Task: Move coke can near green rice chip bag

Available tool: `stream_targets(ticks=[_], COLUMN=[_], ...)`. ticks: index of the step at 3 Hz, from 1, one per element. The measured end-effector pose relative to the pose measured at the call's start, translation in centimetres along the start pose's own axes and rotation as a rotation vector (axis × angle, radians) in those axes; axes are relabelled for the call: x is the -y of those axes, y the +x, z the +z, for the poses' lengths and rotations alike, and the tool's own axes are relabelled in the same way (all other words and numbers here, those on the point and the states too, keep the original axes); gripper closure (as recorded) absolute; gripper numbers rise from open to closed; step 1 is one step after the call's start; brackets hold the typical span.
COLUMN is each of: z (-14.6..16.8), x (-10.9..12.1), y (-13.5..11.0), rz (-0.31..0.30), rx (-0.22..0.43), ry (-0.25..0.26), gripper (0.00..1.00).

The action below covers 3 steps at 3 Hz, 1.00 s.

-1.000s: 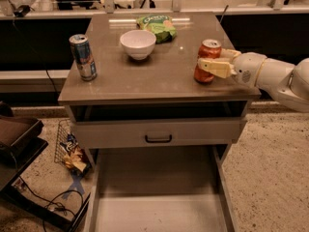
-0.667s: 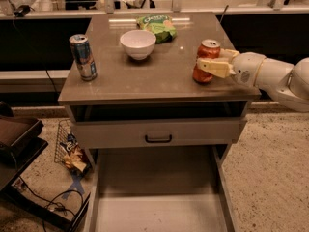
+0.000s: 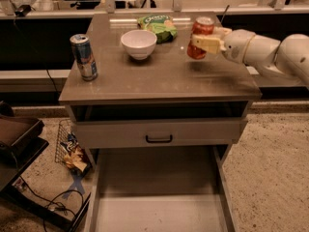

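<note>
I should use my gripper to set the red coke can upright on the brown table's back part [image 3: 196,36], beside the green rice chip bag. The can is still just above the table.
The red coke can [image 3: 203,29] with a silver top is held upright just above the table's right side. My gripper [image 3: 204,43] reaches in from the right and is shut on the can's lower half. The green rice chip bag [image 3: 157,26] lies at the back middle of the table, a short way left of the can. The can and the bag are apart.
A white bowl [image 3: 139,43] stands in front of the bag. A tall blue-and-silver can [image 3: 83,57] stands at the table's left edge. The brown table [image 3: 159,79] has a closed drawer [image 3: 158,133] below. Cables and a snack wrapper [image 3: 73,153] lie on the floor at left.
My gripper has lifted the coke can off the table and carried it back and left, closer to the green bag.
</note>
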<state>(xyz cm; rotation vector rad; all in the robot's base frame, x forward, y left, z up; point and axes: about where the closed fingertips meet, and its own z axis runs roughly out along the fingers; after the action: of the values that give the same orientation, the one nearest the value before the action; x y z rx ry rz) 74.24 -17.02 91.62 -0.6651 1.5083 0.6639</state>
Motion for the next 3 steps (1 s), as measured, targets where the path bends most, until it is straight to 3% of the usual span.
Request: stream_targets(ticks=[1, 2, 3], z=[4.3, 6.9, 7.7], x=[4.8, 9.8, 14.2], y=[-2.3, -5.3, -6.5], rz=[-0.031, -0.08, -0.09], rx=[-0.005, -0.017, -0.02], ry=[0.072, 0.188, 0.295], gripper=[1.0, 1.0, 1.0])
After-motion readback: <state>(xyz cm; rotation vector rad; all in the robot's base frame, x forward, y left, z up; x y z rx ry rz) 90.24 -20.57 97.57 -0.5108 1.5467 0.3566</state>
